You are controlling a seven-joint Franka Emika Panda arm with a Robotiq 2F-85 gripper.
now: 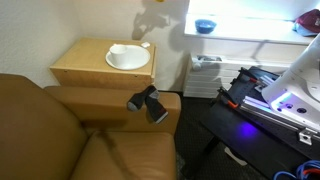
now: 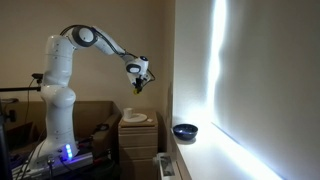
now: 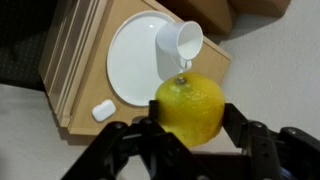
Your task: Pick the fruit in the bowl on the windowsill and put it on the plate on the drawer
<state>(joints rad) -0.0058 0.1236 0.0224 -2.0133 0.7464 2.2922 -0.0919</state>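
My gripper should release the yellow fruit on the white plate (image 1: 135,52) (image 3: 136,72) between the white cup and the small white object. The yellow fruit is now held above the drawer.
My gripper (image 3: 192,124) is shut on the yellow fruit (image 3: 190,100), with a black finger on each side of it. In an exterior view the gripper (image 2: 140,82) hangs in the air above the drawer (image 2: 137,132). Below it lies the white plate (image 3: 138,58) on the tan drawer top (image 3: 85,95). The plate (image 1: 127,58) and drawer (image 1: 90,62) also show in an exterior view; the gripper is out of that frame. The blue bowl (image 1: 205,26) stands empty on the bright windowsill (image 1: 250,38), and it shows in the other exterior view too (image 2: 185,130).
A white cup (image 3: 181,42) stands at the plate's edge. A small white object (image 3: 102,110) lies on the drawer top. A brown leather sofa (image 1: 60,130) sits beside the drawer, with a black object (image 1: 148,103) on its arm. The robot base (image 2: 54,150) stands on a black table.
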